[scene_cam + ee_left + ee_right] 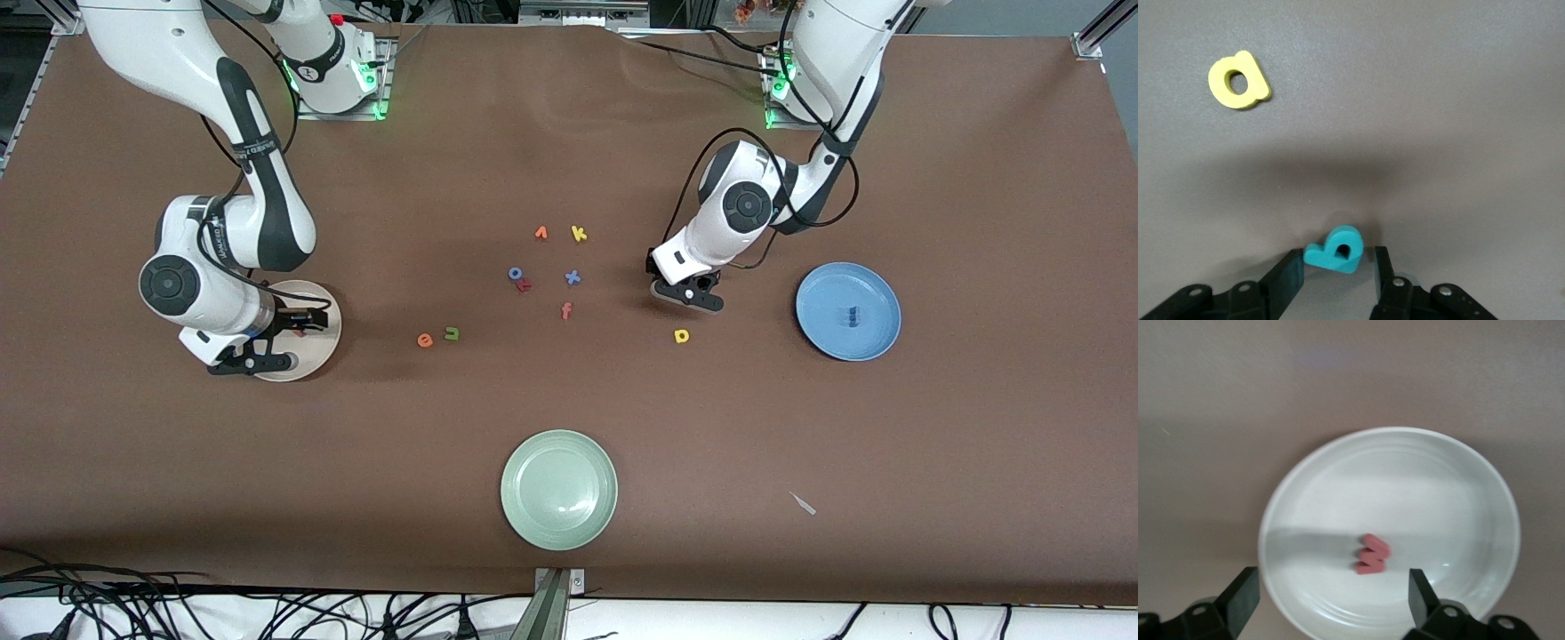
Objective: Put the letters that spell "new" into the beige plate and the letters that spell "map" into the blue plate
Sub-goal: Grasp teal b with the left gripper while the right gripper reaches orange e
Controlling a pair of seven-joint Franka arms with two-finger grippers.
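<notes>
My right gripper will grip the round sides of the orange e (424, 340) beside the green n next, because the beige plate still needs that letter.
My right gripper (298, 327) hangs open over the beige plate (313, 359), its fingers spread wide. The salmon-red w (1371, 555) lies in that plate (1405, 480). My left gripper (687, 295) is down at the table between the loose letters and the blue plate (876, 342). Its fingers are open round the teal p (1338, 248): one touches the letter and a small gap shows at the other. The yellow a (681, 335) lies just nearer the front camera than this gripper. The blue m (852, 316) rests in the blue plate. The orange e (425, 340) and green n (452, 334) lie side by side mid-table.
Other letters cluster mid-table: orange v (540, 233), yellow k (578, 234), blue o (515, 273), dark red r (524, 285), blue x (573, 277) and a salmon f (565, 310). A pale green plate (558, 524) sits near the front edge, with a small pale scrap (803, 503) beside it.
</notes>
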